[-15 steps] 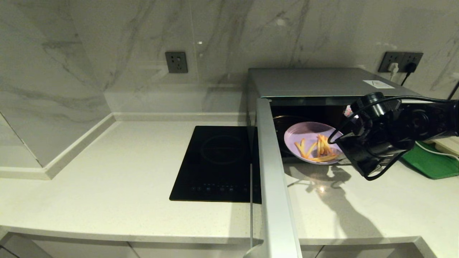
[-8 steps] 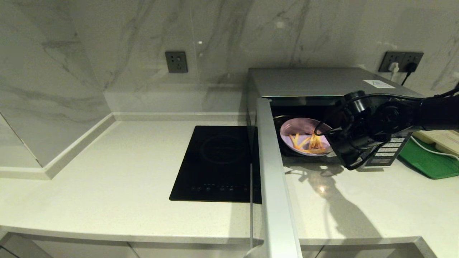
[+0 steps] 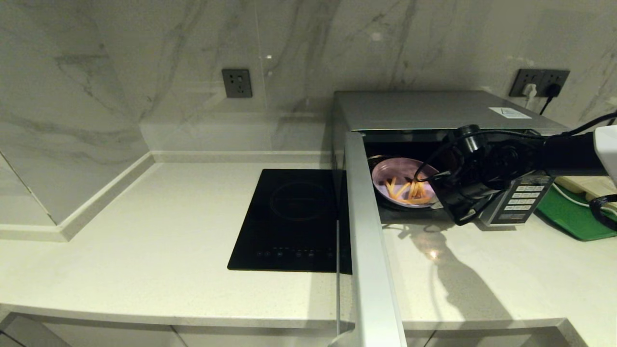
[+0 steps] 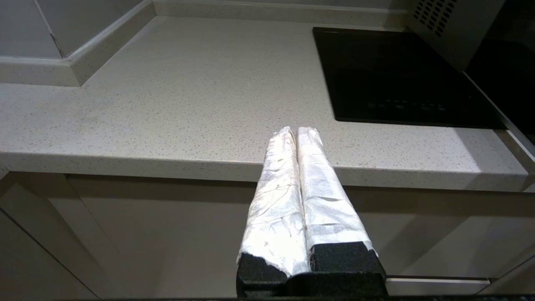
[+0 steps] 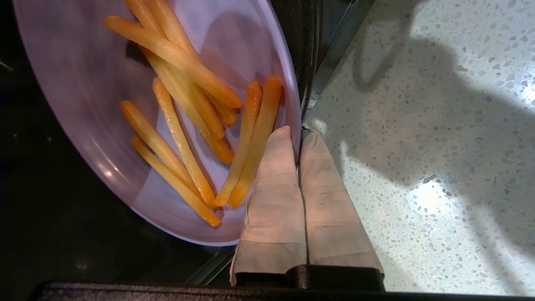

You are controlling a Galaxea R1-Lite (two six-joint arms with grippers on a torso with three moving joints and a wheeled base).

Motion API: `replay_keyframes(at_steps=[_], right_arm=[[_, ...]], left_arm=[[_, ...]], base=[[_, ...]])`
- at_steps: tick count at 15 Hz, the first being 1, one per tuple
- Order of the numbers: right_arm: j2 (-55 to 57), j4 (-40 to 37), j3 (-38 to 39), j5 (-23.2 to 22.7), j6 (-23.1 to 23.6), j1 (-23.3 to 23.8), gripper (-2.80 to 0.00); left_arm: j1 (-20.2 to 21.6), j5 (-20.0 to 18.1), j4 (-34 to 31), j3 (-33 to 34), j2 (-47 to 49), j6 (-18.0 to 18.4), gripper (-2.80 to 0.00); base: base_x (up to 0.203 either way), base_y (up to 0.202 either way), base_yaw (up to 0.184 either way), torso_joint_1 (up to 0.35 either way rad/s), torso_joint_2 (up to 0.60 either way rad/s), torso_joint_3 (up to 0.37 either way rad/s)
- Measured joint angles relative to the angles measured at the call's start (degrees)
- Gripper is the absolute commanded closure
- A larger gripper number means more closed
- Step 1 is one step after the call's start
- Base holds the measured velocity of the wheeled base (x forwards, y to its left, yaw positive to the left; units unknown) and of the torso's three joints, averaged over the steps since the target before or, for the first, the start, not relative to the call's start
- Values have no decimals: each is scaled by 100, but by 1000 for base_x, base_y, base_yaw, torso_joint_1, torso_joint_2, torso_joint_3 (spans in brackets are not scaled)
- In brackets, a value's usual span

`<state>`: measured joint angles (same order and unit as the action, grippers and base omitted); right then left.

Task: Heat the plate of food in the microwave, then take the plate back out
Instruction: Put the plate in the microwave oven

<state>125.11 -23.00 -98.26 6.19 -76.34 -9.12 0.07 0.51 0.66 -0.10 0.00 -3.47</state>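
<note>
The robot's right gripper will release the plate of food on the round black tray inside the open microwave (image 3: 406, 182) (image 5: 145, 75).
The silver-grey microwave (image 3: 424, 112) stands at the back right with its door (image 3: 367, 231) swung wide open toward me. The pale lilac plate of food (image 3: 393, 179), holding orange-yellow fries (image 3: 409, 192), sits inside the dark cavity. My right gripper (image 3: 433, 192) reaches into the opening. In the right wrist view that gripper (image 5: 297, 133) is shut on the plate's (image 5: 79, 79) rim, one finger on top beside the fries (image 5: 188, 100), the other underneath. My left gripper (image 4: 296, 130) is shut on nothing and parked low in front of the counter edge.
A flat black cooktop (image 3: 294, 217) lies left of the open door. The microwave's button panel (image 3: 521, 197) is just right of my right wrist. A green flat tray (image 3: 576, 218) and a beige tray (image 3: 595, 185) lie at the far right. Wall sockets are behind.
My right gripper has carried the plate from the front of the opening back and left, deeper into the microwave. The left arm has not moved.
</note>
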Motion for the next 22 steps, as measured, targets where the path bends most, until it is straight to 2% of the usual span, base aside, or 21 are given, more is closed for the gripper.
replay_keyframes(at_steps=[10, 22], right_arm=[[261, 5, -381, -16, 91, 20, 0], [433, 5, -469, -18, 94, 88, 0]], left_arm=[[0, 0, 2, 0, 0, 1, 0], [0, 0, 2, 0, 0, 3, 0]], base=[[0, 0, 0, 0, 0, 0], [0, 0, 0, 0, 0, 0]])
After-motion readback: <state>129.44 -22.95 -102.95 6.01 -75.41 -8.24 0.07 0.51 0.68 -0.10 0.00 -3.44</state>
